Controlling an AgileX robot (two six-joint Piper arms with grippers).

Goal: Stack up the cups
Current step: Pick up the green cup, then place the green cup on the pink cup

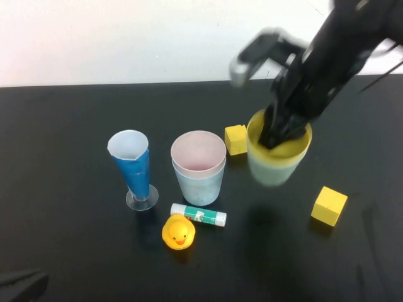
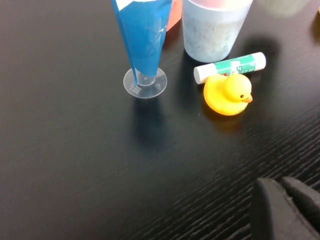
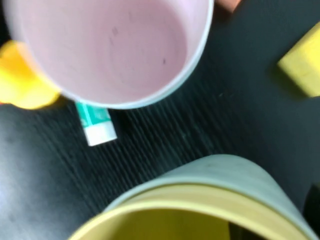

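The yellow cup and mint green cup, now hanging a little above the table, will be released by my right gripper inside the pink cup (image 1: 200, 153) (image 3: 120, 42) behind the glue stick.
A yellow cup (image 1: 296, 151) sits nested inside a mint green cup (image 1: 269, 173). The pair hangs blurred a little above the table, right of centre, its shadow on the table below. My right gripper (image 1: 277, 135) reaches down into the yellow cup and is shut on the pair's rim, one finger inside and one outside. In the right wrist view the yellow cup (image 3: 165, 215) and the mint green cup (image 3: 225, 172) fill the near edge. A pink cup (image 1: 198, 151) stands nested in a light blue cup (image 1: 200, 184) at the centre. My left gripper (image 2: 282, 200) is shut and empty, low at the near left (image 1: 22, 284).
A tall blue cone glass (image 1: 133, 165) on a clear foot stands left of the pink and blue pair. In front of that pair lie a glue stick (image 1: 199, 215) and a yellow rubber duck (image 1: 179, 232). One yellow cube (image 1: 236, 139) sits between the cup pairs, another (image 1: 329, 206) at the right.
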